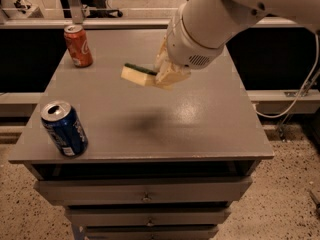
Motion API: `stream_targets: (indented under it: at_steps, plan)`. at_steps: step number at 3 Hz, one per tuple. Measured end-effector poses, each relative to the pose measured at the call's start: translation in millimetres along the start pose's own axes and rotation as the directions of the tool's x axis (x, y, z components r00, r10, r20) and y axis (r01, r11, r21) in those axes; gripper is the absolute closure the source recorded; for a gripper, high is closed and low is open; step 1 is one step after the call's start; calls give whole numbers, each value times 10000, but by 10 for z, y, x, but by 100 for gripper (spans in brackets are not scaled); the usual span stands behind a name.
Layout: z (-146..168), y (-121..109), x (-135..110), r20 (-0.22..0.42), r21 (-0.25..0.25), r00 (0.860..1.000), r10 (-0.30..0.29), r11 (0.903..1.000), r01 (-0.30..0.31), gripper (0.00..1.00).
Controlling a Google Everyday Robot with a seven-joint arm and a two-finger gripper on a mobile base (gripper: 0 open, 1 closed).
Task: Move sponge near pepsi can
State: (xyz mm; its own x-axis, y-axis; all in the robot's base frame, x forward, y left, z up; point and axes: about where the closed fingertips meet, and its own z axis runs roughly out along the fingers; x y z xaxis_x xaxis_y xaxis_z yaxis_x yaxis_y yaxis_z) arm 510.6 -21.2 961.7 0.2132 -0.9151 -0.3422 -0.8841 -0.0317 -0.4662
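The robot's gripper should release the sponge, now hanging tilted in the air, on the grey table (pixel 110 131) close beside the pepsi can, toward the middle of the table.
The sponge (pixel 137 75), dark green on top over pale yellow foam, hangs in the air above the middle of the grey table (pixel 200 124). My gripper (pixel 164 74) is shut on its right end and holds it tilted, clear of the surface. Its shadow lies on the tabletop below. The pepsi can (pixel 64 129), dark blue with a silver top, stands upright at the table's front left corner, well to the left of and below the sponge in the view.
A red-orange cola can (pixel 78 45) stands upright at the back left of the table. The table has drawers (pixel 145 194) in front. A cable (pixel 300 94) hangs at the right. A speckled floor surrounds the table.
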Motion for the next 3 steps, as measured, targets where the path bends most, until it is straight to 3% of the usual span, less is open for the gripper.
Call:
stream_targets:
  at_steps: [1, 2, 3]
  plan:
    - [0, 0, -3, 4, 1, 10000, -19, 10000, 19, 100]
    - [160, 160, -122, -227, 13, 9973, -699, 9975, 700, 100]
    - [394, 379, -286, -569, 79, 9872, -1493, 9887, 1500, 100]
